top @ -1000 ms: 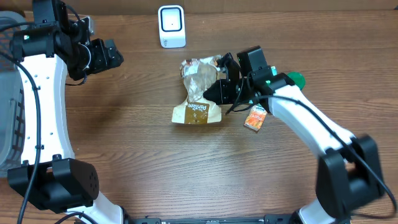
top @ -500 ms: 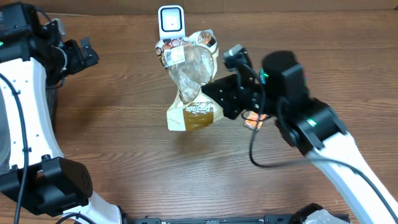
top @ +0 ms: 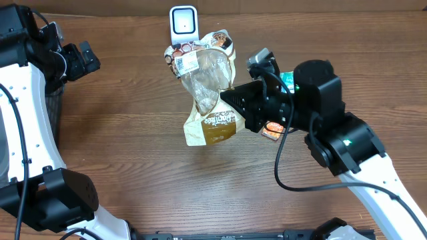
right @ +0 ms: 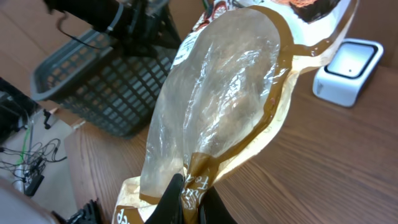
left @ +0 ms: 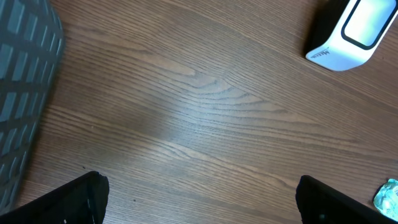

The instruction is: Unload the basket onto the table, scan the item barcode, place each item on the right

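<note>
I pinch the bag's brown side seam with my right gripper, far from the barcode label, so I need to lay the bag down and take its clear middle (top: 208,79).
The item is a clear bread bag (top: 208,93) with brown and cream trim, hanging off the table. Its top end carries a white barcode label (top: 186,61), just below the white scanner (top: 183,25). My right gripper (top: 231,100) is shut on the bag's brown side seam. In the right wrist view the bag (right: 217,106) fills the middle, pinched between the fingers (right: 177,198), with the scanner (right: 346,71) beyond. My left gripper (top: 85,57) stands open and holds nothing at the far left. Its wrist view shows bare wood between the fingertips (left: 87,198) and the scanner (left: 351,31) at top right.
An orange packet (top: 271,129) lies on the table under the right arm. A grey mesh basket (right: 106,87) stands at the left edge of the table, seen also as the basket (left: 25,93) in the left wrist view. A teal wrapper (left: 388,196) shows at that view's right edge.
The right gripper has lifted the bag off the table and carried its labelled end up beside the scanner. The left arm has pulled back to the left and its jaws opened wider.
</note>
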